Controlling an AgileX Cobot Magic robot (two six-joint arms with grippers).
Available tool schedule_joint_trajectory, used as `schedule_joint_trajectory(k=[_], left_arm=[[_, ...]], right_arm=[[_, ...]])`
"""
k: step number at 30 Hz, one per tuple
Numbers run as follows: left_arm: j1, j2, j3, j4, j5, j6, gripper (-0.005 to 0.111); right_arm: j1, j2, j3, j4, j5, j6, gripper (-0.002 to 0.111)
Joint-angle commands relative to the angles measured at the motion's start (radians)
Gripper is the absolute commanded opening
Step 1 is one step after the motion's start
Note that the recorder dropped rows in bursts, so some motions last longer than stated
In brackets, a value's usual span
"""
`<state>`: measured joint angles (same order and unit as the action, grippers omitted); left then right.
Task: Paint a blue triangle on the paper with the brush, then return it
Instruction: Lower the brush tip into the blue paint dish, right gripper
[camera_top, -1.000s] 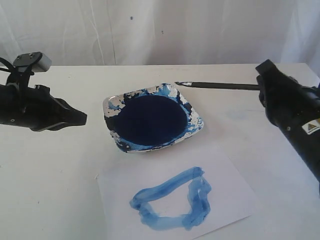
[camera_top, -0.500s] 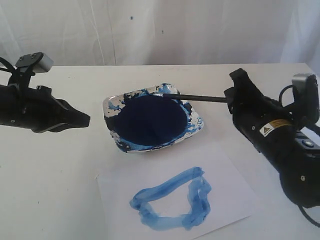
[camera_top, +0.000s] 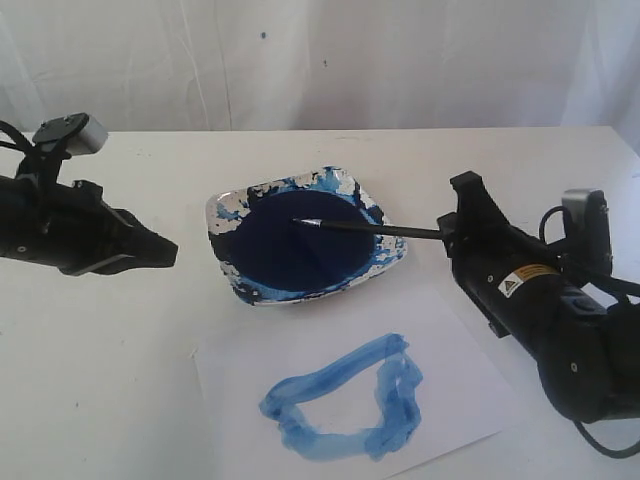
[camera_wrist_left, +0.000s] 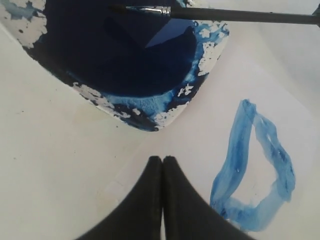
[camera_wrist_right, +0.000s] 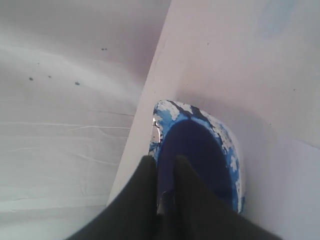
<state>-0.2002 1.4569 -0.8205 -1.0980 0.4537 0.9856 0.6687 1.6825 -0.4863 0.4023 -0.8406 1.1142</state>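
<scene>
Next, my right gripper releases the brush in the dark blue paint dish (camera_top: 358, 248), with the brush's handle leaning over the dish's rim.
The light-blue triangle (camera_top: 345, 400) is a wobbly outline on the white paper (camera_top: 450, 340) at the front; it also shows in the left wrist view as the triangle (camera_wrist_left: 250, 170) on the paper (camera_wrist_left: 200, 130). The black-handled brush (camera_top: 360, 228) reaches over the dish (camera_top: 392, 250), its tip over the dark blue paint (camera_top: 290, 240). My right gripper (camera_top: 450, 228) is shut on the brush's handle end. In the right wrist view the handle stub (camera_wrist_right: 165, 200) sits between the fingers of the gripper (camera_wrist_right: 163, 161). My left gripper (camera_top: 168, 250) is shut on nothing, left of the dish.
The dish (camera_wrist_left: 210, 55) with the brush (camera_wrist_left: 225, 15) across it fills the upper part of the left wrist view. A white curtain backdrop (camera_top: 320, 60) hangs behind the white table (camera_top: 100, 350). The right arm's body (camera_top: 550, 320) lies over the table's right side.
My right gripper has carried the brush left and down, from beyond the dish's far right corner until the tip is over the paint pool. The left arm has barely moved.
</scene>
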Motion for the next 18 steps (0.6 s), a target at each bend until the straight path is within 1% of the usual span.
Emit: schedule_joint_trajectory(k=[1, 7, 18], left_arm=[[0.001, -0.01, 0.005, 0.078, 0.015, -0.077, 0.0], [0.001, -0.01, 0.005, 0.094, 0.014, -0.098, 0.0], [0.001, -0.01, 0.005, 0.119, 0.021, -0.1, 0.0]], right_arm=[[-0.011, 0.023, -0.003, -0.011, -0.021, 0.043, 0.0], [-0.011, 0.051, -0.014, -0.013, -0.041, 0.099, 0.0], [-0.011, 0.076, -0.025, -0.01, -0.046, 0.135, 0.0]])
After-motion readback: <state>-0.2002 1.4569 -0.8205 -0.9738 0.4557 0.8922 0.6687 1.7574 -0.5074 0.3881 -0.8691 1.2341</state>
